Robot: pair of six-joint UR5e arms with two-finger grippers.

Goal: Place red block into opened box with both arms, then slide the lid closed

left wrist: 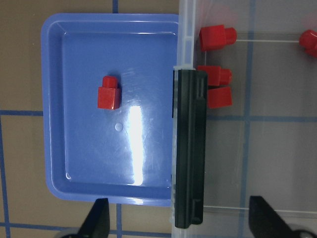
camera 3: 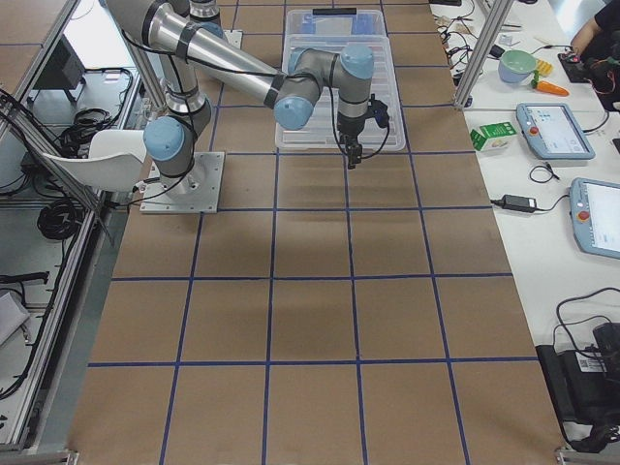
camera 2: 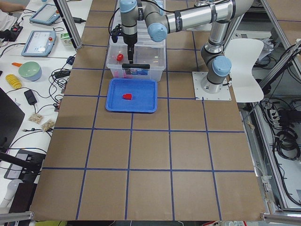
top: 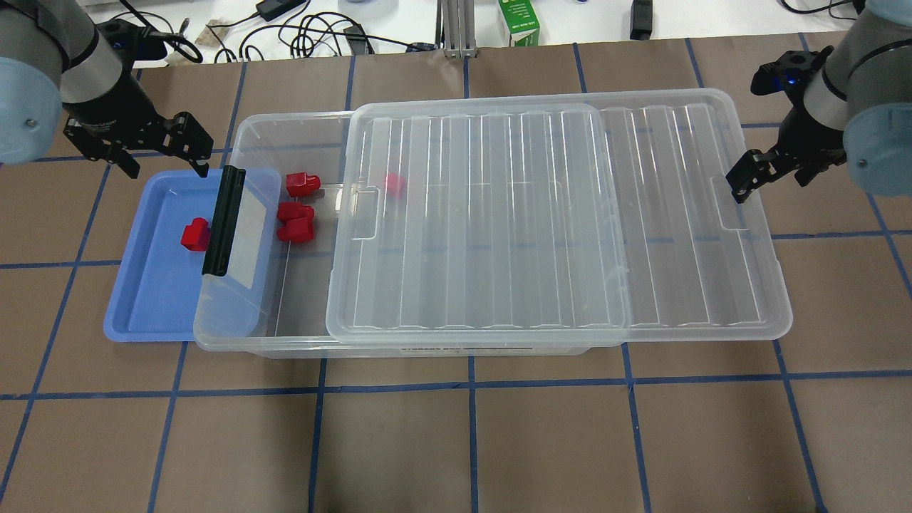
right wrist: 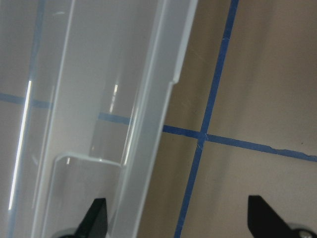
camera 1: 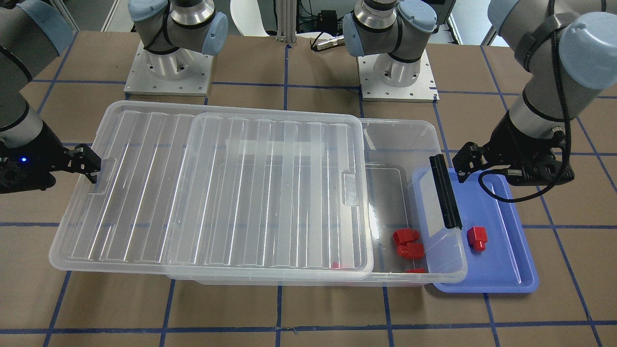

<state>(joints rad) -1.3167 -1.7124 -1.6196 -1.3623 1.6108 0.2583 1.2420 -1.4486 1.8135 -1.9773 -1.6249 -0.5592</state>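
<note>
The square part (camera 1: 477,234) (left wrist: 108,98) of the red block on the blue tray, behind its round knob, is next for my left gripper to go to and close on.
One red block (top: 194,234) (left wrist: 109,92) lies in the blue tray (top: 142,285). Several more red blocks (top: 296,212) lie inside the clear box (top: 242,132), near its black handle (top: 223,221) (left wrist: 188,148). The lid (top: 677,214) (camera 1: 144,193) is slid partway off and overhangs the box's far end, leaving the handle end uncovered. My left gripper (top: 165,148) (left wrist: 183,223) hangs open above the tray's back corner, by the handle's end. At the lid's overhanging short end my right gripper (top: 747,178) (right wrist: 183,220) is open, with the lid's rim (right wrist: 148,124) between its fingers.
The tray is tucked under the box's handle end. Both arm bases (camera 1: 168,67) (camera 1: 397,72) stand behind the box. A green carton (top: 519,21) and cables lie on the bench beyond the table. Blue tape lines cross the brown tabletop.
</note>
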